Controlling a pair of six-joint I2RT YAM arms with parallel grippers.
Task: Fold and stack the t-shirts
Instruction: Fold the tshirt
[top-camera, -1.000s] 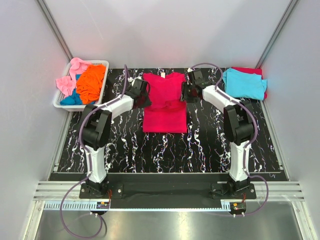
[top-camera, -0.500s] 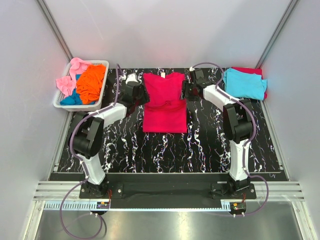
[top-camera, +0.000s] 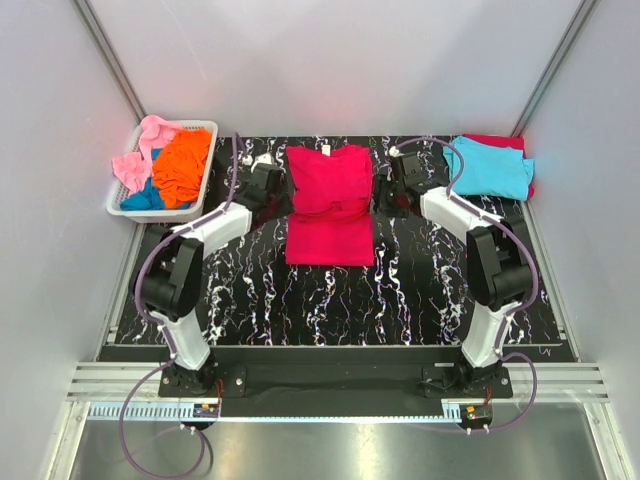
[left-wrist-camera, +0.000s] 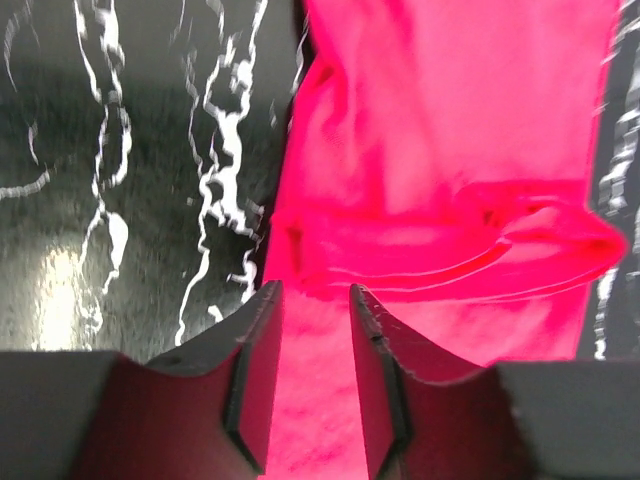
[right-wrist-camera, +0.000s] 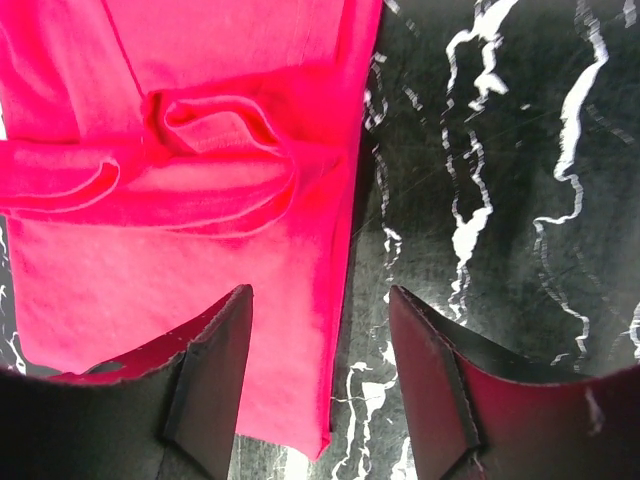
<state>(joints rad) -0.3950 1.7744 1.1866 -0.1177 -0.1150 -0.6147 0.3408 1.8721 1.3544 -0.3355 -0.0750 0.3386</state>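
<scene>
The bottom hem's corner (top-camera: 371, 263) (right-wrist-camera: 318, 447) of the crimson-red t-shirt, on the side toward the cyan t-shirt, should be grabbed next by my right gripper.
The large crimson-red t-shirt (top-camera: 330, 205) lies flat mid-table, its loose hem bunched into a band across its middle (left-wrist-camera: 450, 240) (right-wrist-camera: 200, 150). My left gripper (top-camera: 283, 196) hovers at the shirt's left edge; in the left wrist view (left-wrist-camera: 315, 295) its jaws stand narrowly apart with nothing between them. My right gripper (top-camera: 386, 195) hovers over the shirt's right edge; in the right wrist view (right-wrist-camera: 320, 295) it is wide open and empty. A folded cyan t-shirt (top-camera: 488, 165) lies on a red one (top-camera: 495, 141) at the back right.
A white slotted basket (top-camera: 205, 125) at the back left holds orange (top-camera: 183, 160), pink (top-camera: 140, 160) and blue (top-camera: 140, 197) shirts. The black marbled mat (top-camera: 330, 300) covers the table. Grey walls and metal posts close in the sides.
Both grippers have drawn back outward from the crimson-red shirt's sides. The left arm swung out to the left. The bunched band of cloth stays lying across the shirt.
</scene>
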